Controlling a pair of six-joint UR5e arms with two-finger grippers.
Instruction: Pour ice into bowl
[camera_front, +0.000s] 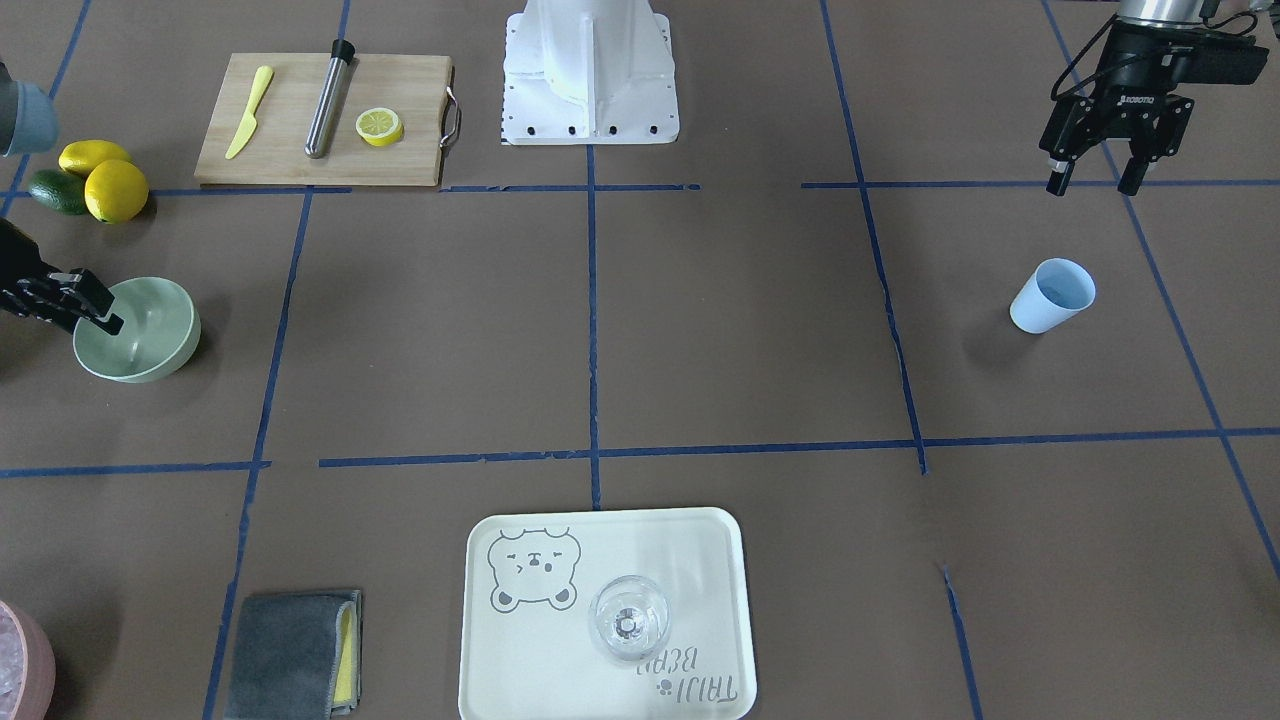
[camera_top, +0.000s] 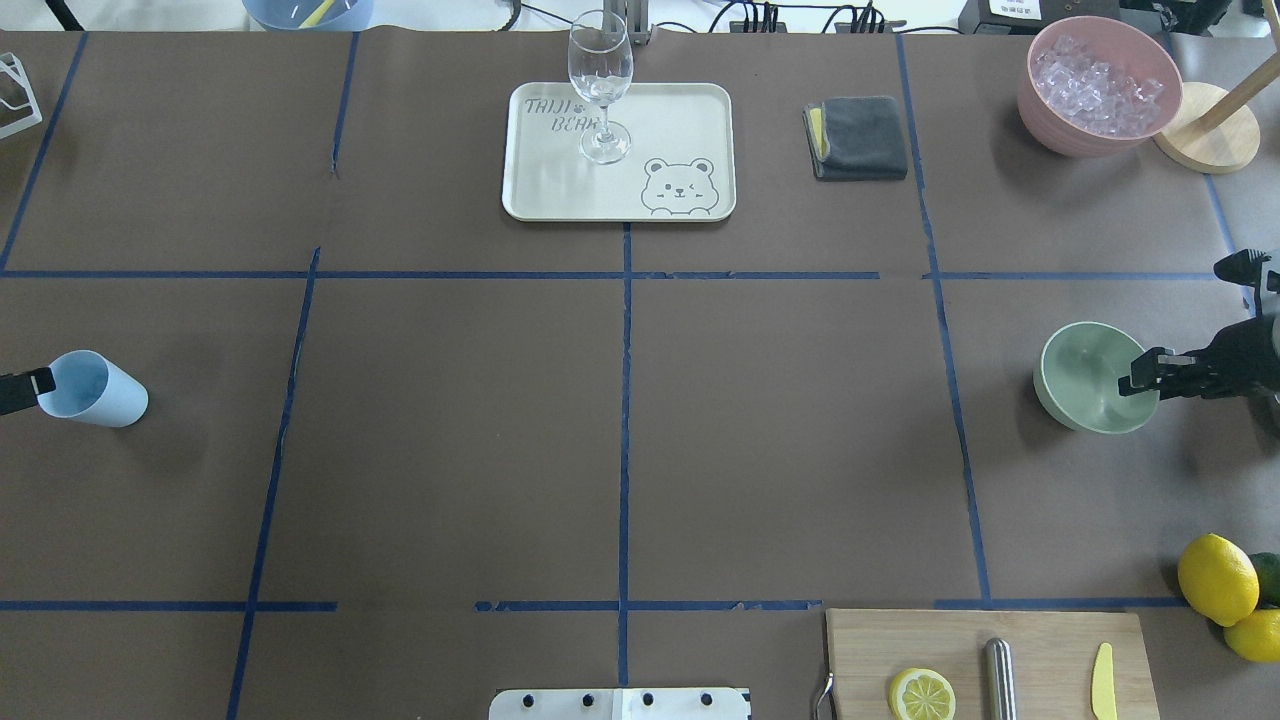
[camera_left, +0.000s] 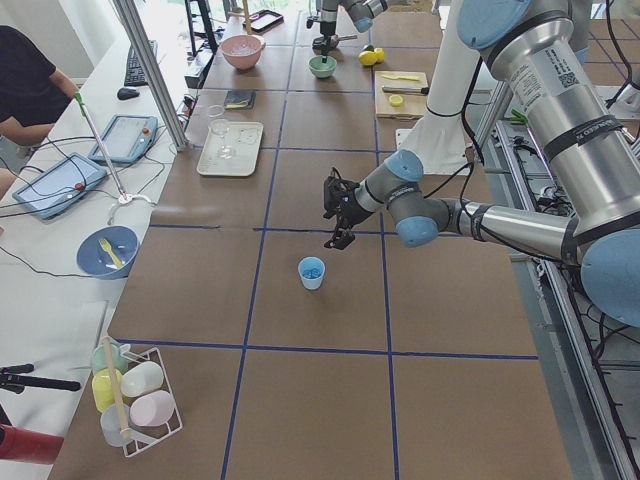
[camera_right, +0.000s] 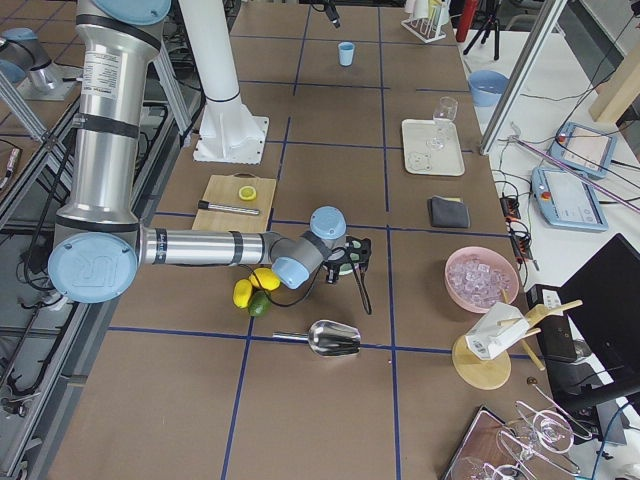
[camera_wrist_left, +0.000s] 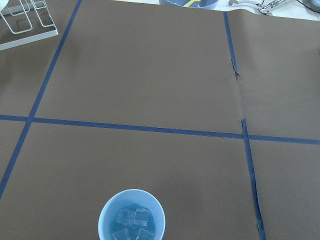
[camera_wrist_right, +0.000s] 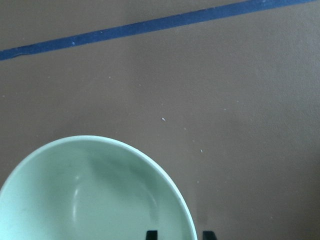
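Next, my left gripper closes around the body of the blue cup (camera_front: 1033, 307) just under the cup's rim, so that both of my fingers stay on the outside.
The blue cup (camera_front: 1050, 297) stands upright on the brown table. It holds the ice (camera_wrist_left: 132, 222), a few clear cubes, in the left wrist view. My left gripper (camera_front: 1095, 185) is open and empty, hovering above and beside the cup without touching it. The mint-green bowl (camera_front: 150, 340) sits at the other end of the table and looks empty (camera_wrist_right: 85, 195). My right gripper (camera_front: 95, 312) straddles the bowl's rim, one finger inside and one outside, closing on it (camera_top: 1148, 373).
A pink tub of ice (camera_top: 1095, 95) and a wooden stand (camera_top: 1205, 140) stand beyond the bowl. A grey cloth (camera_top: 857, 137), a tray (camera_top: 690, 110) with a wine glass (camera_top: 600, 85), lemons (camera_top: 1215, 578) and a cutting board (camera_top: 1040, 640) lie around. A metal scoop (camera_right: 335, 338) lies near the right arm.
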